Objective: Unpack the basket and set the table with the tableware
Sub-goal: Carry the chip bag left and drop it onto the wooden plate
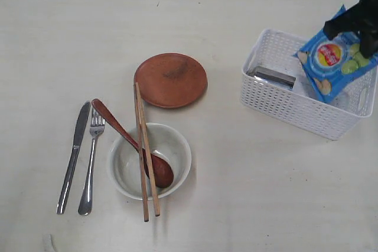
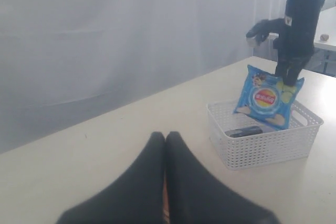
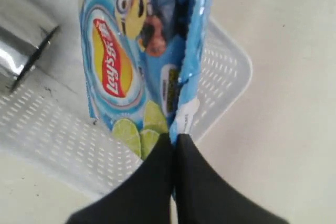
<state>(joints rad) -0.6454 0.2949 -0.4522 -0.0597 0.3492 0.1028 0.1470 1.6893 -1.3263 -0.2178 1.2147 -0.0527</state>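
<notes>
The blue snack bag will go down flat on the brown plate (image 1: pixel 166 82) behind the white bowl, from my right gripper.
The white basket (image 1: pixel 283 107) stands at the table's (image 1: pixel 266 205) right. My right gripper (image 1: pixel 367 39) is shut on the edge of the blue snack bag (image 1: pixel 333 66), which hangs tilted over the basket; the wrist view shows the fingertips (image 3: pixel 175 139) pinching the bag's seam (image 3: pixel 189 77). A steel cup (image 1: pixel 271 77) lies on its side inside the basket. On the table lie the brown plate (image 1: pixel 170 79), the white bowl (image 1: pixel 121 172) with spoon (image 1: pixel 127 140) and chopsticks (image 1: pixel 146 199) resting across it, a fork (image 1: pixel 90 169) and a knife (image 1: pixel 72 160). My left gripper (image 2: pixel 165 137) is shut and empty, outside the exterior view.
The basket sits near the table's right edge, with bare tabletop (image 1: pixel 248 205) in front of it. Bare tabletop (image 1: pixel 71 39) also stretches behind the cutlery. A pale curtain (image 2: pixel 131 35) hangs beyond the far edge.
</notes>
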